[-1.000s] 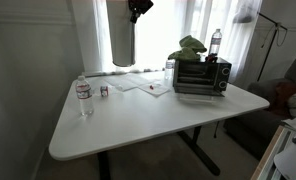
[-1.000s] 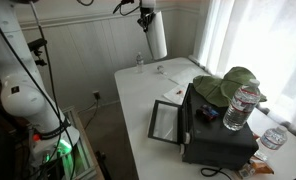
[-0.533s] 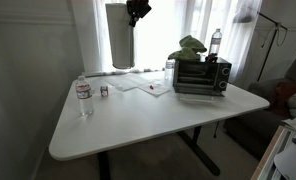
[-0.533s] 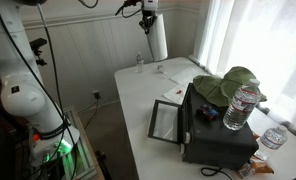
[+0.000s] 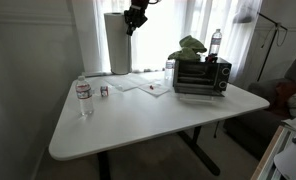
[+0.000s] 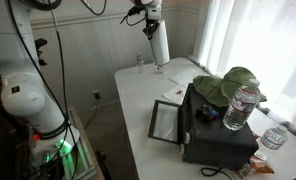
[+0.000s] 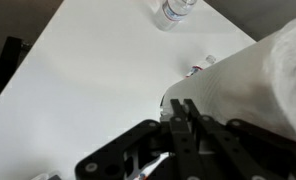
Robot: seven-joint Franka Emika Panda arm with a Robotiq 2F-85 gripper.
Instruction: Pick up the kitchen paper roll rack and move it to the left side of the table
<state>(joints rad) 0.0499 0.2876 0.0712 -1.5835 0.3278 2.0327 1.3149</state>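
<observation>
The robot's gripper will release the kitchen paper roll rack, now held in the air above the table, by the fallen plastic bottle next to the clear water bottle (image 5: pixel 106 95) (image 7: pixel 195 70).
The kitchen paper roll rack (image 5: pixel 116 42) is a tall white roll, upright at the far edge of the white table (image 5: pixel 158 125). It also shows in the other exterior view (image 6: pixel 159 45). My gripper (image 5: pixel 136 15) is shut on its top and holds it from above; it also shows in an exterior view (image 6: pixel 148 14). The rack's foot is still well above the tabletop. In the wrist view the dark fingers (image 7: pixel 185 122) are closed together beside the white roll (image 7: pixel 263 75), above the table (image 7: pixel 78 90).
A black toaster oven (image 5: pixel 201 75) with a green cloth (image 5: pixel 191 45) and a bottle (image 5: pixel 215 42) on it stands at the back right. A clear water bottle (image 5: pixel 83 97), a small bottle (image 5: pixel 104 91) and papers (image 5: pixel 143 87) lie near the left side.
The gripper has come down with the roll rack, and slightly leftward in an exterior view. The rack's foot is now nearer the tabletop. Nothing else moved.
</observation>
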